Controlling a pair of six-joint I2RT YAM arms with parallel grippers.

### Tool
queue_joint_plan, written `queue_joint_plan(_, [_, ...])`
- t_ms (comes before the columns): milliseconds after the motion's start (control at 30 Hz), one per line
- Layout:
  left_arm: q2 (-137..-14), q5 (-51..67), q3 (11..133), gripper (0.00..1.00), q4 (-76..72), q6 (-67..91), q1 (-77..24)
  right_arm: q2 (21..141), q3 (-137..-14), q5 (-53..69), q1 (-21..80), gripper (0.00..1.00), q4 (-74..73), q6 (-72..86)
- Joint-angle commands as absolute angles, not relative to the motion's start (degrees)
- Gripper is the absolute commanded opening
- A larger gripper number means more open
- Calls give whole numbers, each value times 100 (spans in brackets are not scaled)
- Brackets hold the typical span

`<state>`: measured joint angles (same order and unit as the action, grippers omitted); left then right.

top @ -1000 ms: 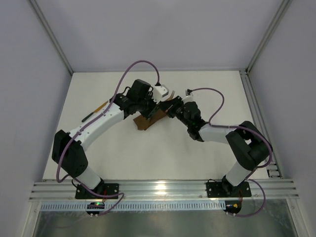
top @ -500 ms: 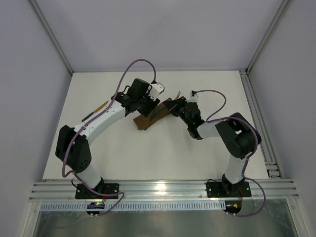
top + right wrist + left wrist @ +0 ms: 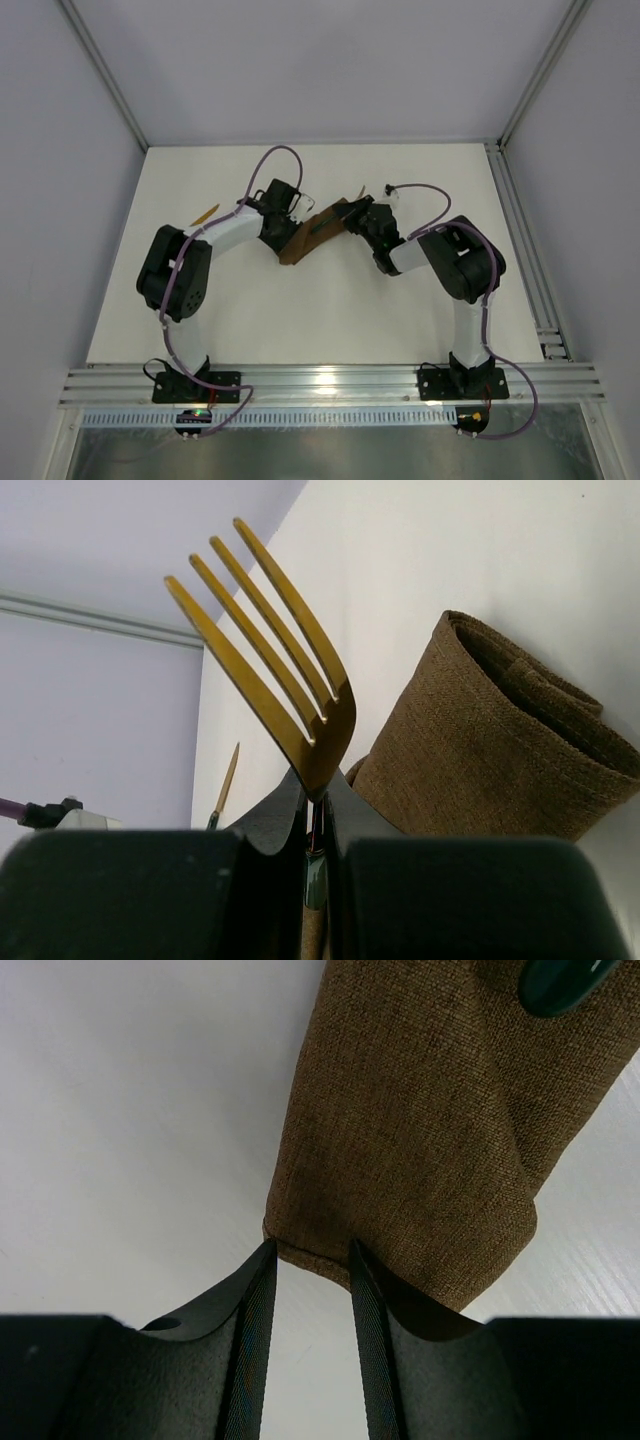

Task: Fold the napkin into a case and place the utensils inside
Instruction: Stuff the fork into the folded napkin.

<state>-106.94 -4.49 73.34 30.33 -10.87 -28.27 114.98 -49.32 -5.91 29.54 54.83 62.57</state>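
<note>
My right gripper should set the gold fork down lengthwise along the middle of the folded brown napkin [image 3: 327,225].
The brown napkin, folded into a narrow case [image 3: 312,233], lies at the middle of the table between both arms. My left gripper [image 3: 312,1250] is open. Its fingertips [image 3: 268,1250] rest at the case's [image 3: 420,1140] closed short end, with bare table showing in the gap. My right gripper [image 3: 315,790] is shut on the neck of the gold fork [image 3: 275,660], tines pointing up, beside the rolled end of the case [image 3: 490,750]. In the top view my right gripper [image 3: 357,215] is at the case's far right end. The second of the utensils [image 3: 205,214] lies at the far left.
A dark glossy rounded tip [image 3: 565,980] sits over the cloth at the top right of the left wrist view. The second utensil's gold blade [image 3: 226,775] shows far off on the white table [image 3: 320,310]. Metal rails [image 3: 520,220] border the right and near sides.
My left gripper opened and slid left along the case to its closed end, the left arm folding back. My right gripper kept its hold on the fork at the case's other end.
</note>
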Motion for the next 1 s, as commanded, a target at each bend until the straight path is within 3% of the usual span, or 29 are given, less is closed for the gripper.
queue_joint_plan(0, [-10617,-264,7295,36,2646,-993,-2848,11601,-5132,-940,2979,3,5792,6240])
queue_joint_plan(433, [-10670,-202,7312,37,2566,-1028,-2848,12085,-5537,-949,3049,3,5291,6530])
queue_joint_plan(700, [-10705,-149,7304,37,2540,-1020,-2848,12305,-5643,-817,3173,9,5484,6688])
queue_joint_plan(800, [-10705,-158,7312,37,2531,-1020,-2848,12305,-5599,-835,3182,13,5511,6741])
queue_joint_plan(967, [-10670,-176,7313,37,2558,-1028,-2848,12077,-5441,-756,3173,38,5274,6680])
